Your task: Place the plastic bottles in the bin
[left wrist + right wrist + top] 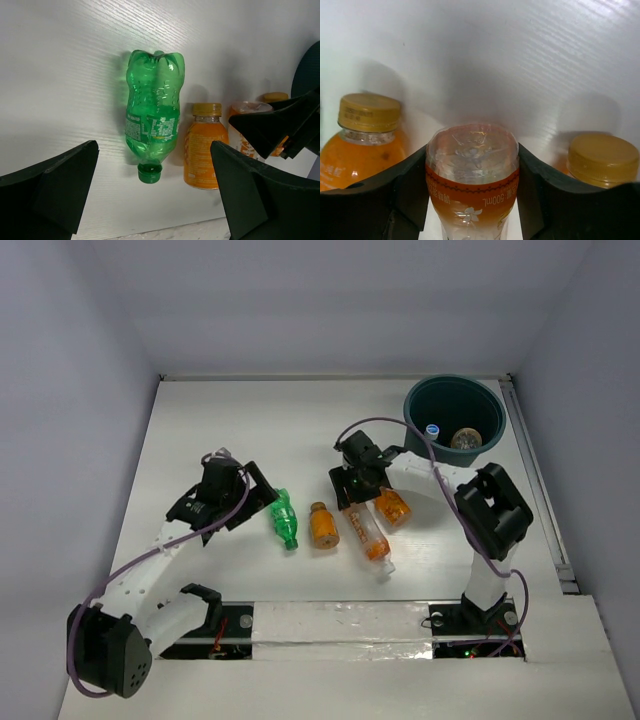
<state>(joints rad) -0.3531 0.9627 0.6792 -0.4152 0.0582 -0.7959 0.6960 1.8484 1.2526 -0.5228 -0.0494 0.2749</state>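
Note:
The robot's left gripper will next move to the green bottle's base end (281, 500) (155, 70), opposite the bottle's cap, and close there.
Four bottles lie in a row on the white table: a green bottle (285, 518), a stubby orange bottle (322, 524), a long orange-labelled bottle (366, 533) and another orange bottle (392, 506). My right gripper (352, 492) is shut on the base end of the long labelled bottle (471, 190), with both fingers pressed against its sides. My left gripper (255, 502) is open and empty, just left of the green bottle (152, 112), whose cap points toward the near edge of the table. The dark teal bin (492, 405) stands at the far right and holds a blue-capped clear bottle (432, 429) and another bottle (465, 439).
In the right wrist view an orange bottle with a yellow cap (362, 135) lies left of the fingers and a yellow cap (602, 160) lies to the right. White walls enclose the table. A taped strip (340, 625) runs along the near edge.

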